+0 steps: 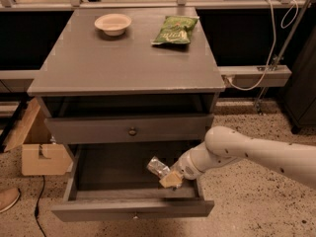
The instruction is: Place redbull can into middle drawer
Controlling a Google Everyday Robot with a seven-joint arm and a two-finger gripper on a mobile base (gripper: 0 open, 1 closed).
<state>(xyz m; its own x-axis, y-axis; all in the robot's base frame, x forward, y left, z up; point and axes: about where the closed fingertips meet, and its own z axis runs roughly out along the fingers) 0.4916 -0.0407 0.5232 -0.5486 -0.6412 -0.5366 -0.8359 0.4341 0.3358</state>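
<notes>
Next, I let go of the redbull can near the centre of the open middle drawer's bottom [149, 176].
The redbull can [157, 167] is a crinkled silver can, held tilted inside the open middle drawer [132, 210], at its right side and low over the drawer floor. My gripper [167, 176] reaches into the drawer from the right on a white arm and is shut on the can, its tan fingertips [171, 180] showing just below it. The drawer is pulled far out from the bottom of the grey cabinet [126, 65]. Above it sits the shallower closed drawer front with a dark knob [132, 131].
A white bowl [113, 23] and a green chip bag [175, 30] lie on the cabinet top. A cardboard box [43, 158] stands on the floor to the left. A cable and metal post [276, 43] are at the right.
</notes>
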